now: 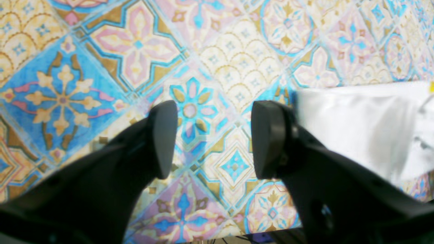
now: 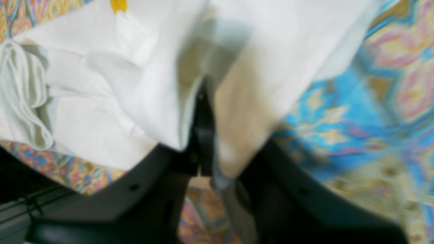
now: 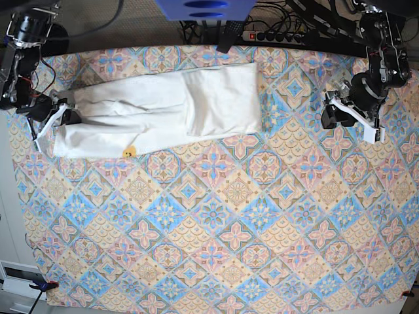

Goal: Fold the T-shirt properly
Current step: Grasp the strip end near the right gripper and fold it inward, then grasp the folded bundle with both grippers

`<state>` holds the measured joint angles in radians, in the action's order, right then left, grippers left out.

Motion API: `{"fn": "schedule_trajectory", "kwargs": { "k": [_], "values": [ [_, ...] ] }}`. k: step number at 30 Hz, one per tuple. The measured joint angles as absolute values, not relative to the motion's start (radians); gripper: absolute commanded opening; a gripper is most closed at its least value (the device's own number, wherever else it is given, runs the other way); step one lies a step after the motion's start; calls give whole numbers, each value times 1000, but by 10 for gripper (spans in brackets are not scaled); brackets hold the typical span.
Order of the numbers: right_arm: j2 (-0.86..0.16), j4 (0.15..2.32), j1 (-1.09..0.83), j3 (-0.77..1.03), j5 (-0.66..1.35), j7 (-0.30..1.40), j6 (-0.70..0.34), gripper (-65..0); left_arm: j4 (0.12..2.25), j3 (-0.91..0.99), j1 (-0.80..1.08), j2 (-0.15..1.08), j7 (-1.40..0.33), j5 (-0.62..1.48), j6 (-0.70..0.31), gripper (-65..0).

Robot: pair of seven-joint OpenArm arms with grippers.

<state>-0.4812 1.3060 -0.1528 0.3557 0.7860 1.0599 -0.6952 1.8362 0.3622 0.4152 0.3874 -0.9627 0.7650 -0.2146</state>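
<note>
The robot's right gripper will release the T-shirt's end on the shirt's wide folded block (image 3: 219,123), toward that block's near edge.
The white T-shirt (image 3: 163,108) lies in a long folded band across the far left of the table, plain side up, with a small yellow bit of print (image 3: 129,152) showing at its near edge. My right gripper (image 3: 64,118) is at the shirt's left end. In the blurred right wrist view, the right gripper (image 2: 203,142) is shut on a fold of the shirt's cloth (image 2: 135,67). My left gripper (image 3: 332,112) is off the shirt, to the right of its right edge. In the left wrist view, the left gripper (image 1: 213,139) is open and empty above the tablecloth, with the shirt (image 1: 356,125) beside it.
A patterned tile-print tablecloth (image 3: 216,222) covers the table. Cables and a power strip (image 3: 281,36) run along the far edge, beside a blue object (image 3: 203,8). The table's left edge lies just past the right gripper.
</note>
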Motion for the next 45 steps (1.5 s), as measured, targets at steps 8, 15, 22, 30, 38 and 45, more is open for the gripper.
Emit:
{"fn": "schedule_trajectory", "kwargs": {
  "k": [8,15,22,30,38,45],
  "values": [
    [-534,1468,-183,316,776,1093,-691,-648,1726,290,414,385,-943,762,-207,-352],
    [-529,1699,-224,189,770,1116,-694,-648,1661,86,383,363,-826,664,-209,-603],
    [-447,1851,-222,102,782,1143,-696,-648,1501,-6,277,255,-784,571,-211,-622],
    [-413,1886,-298,6,767,1155,-696,-647,1370,-86,166,135,-659,461,-215,-622],
    [-396,1890,-240,-137,736,1151,-691,-644,1237,-143,130,95,-477,481,-241,-622],
    [-392,1889,-160,-383,604,1150,-695,-577,1207,-143,126,95,-439,501,-260,-622]
  ]
}}
